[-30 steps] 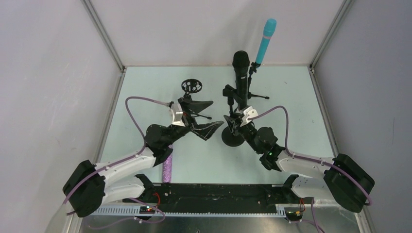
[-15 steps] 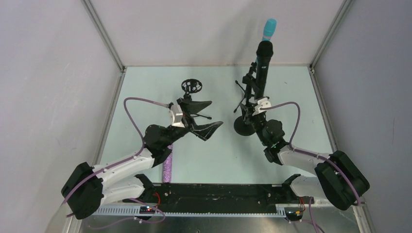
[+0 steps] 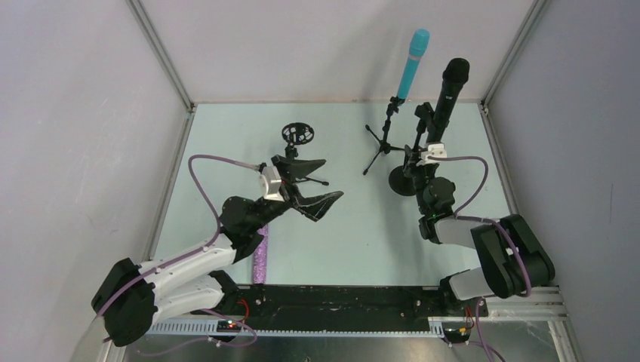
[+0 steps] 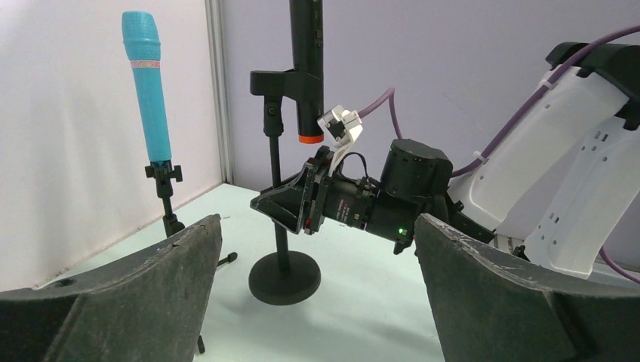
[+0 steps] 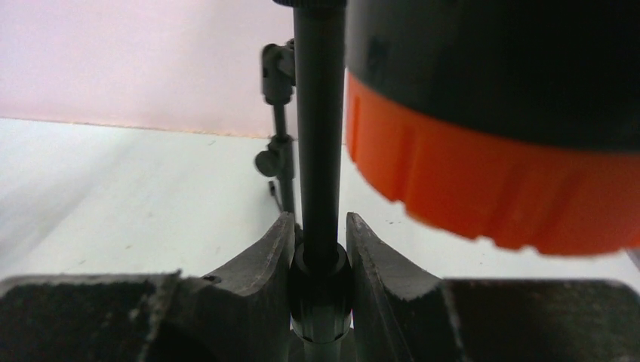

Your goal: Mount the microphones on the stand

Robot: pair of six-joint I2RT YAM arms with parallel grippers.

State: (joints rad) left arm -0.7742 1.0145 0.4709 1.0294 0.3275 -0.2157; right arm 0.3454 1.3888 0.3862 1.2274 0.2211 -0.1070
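Note:
I should use my right gripper to set the round-base stand down on the table [image 3: 413,189] just in front of the cyan microphone's tripod stand. The round-base stand is now still held above the table.
The black microphone [image 3: 450,92] with an orange end ring [image 5: 483,173] stands clipped in a round-base stand [image 3: 402,182] at the back right. My right gripper [image 3: 420,164] is shut on that stand's thin pole [image 5: 319,151], about halfway up, under the ring. The cyan microphone [image 3: 413,62] sits upright in a tripod stand [image 3: 383,145] to its left; both microphones also show in the left wrist view, cyan [image 4: 149,90] and black [image 4: 306,68]. The purple glitter microphone [image 3: 261,258] lies on the table under my left arm. My left gripper [image 3: 320,184] is open and empty.
A small black stand with a round ring top [image 3: 297,134] is behind my left gripper. White walls with metal frame posts [image 3: 162,56] close in the pale green table [image 3: 355,241] on three sides. The right wall is near the black microphone.
My right gripper has carried the round-base stand with the black microphone from the table's middle to the right, past the cyan microphone's tripod. The left arm has barely moved.

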